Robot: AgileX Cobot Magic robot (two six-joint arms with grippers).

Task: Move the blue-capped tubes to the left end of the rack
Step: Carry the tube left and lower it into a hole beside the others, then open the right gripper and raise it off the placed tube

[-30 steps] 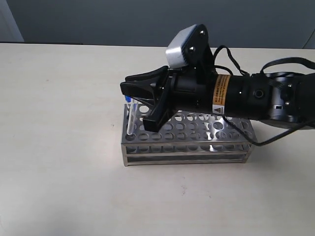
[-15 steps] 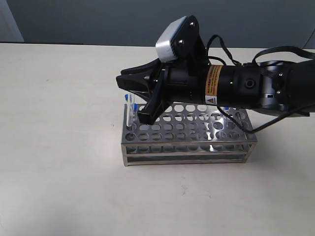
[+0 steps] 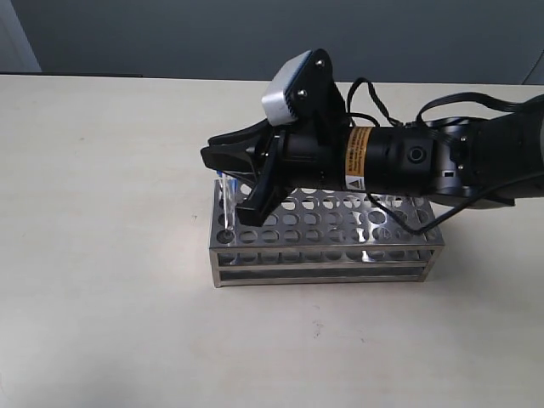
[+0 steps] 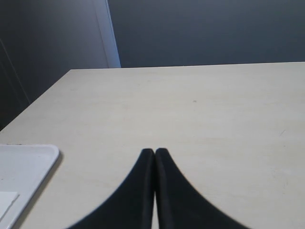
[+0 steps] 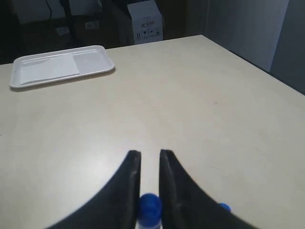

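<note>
My right gripper should release the blue-capped tube in the steel rack (image 3: 230, 218), just behind the rack's empty front corner hole.
The steel rack (image 3: 323, 255) stands mid-table in the exterior view. My right gripper (image 3: 224, 184) reaches across to its left end. In the right wrist view the gripper (image 5: 149, 153) is shut on a blue-capped tube (image 5: 149, 206), whose cap sits between the two fingers. A second blue cap (image 5: 224, 207) peeks out beside one finger. From outside, a clear tube with a blue top (image 3: 223, 197) stands in the rack's left-end holes under the fingers. Other tubes are hidden behind the arm. My left gripper (image 4: 155, 151) is shut and empty above bare table, away from the rack.
A white tray (image 5: 62, 64) lies far off on the table, with a cardboard box (image 5: 145, 21) beyond the table edge. The left wrist view shows a corner of a white tray (image 4: 21, 171). The right arm's black body (image 3: 425, 161) covers the rack's back rows.
The right gripper has shifted slightly left and sunk lower over the rack's left end, so the blue caps are now mostly hidden behind its fingers.
</note>
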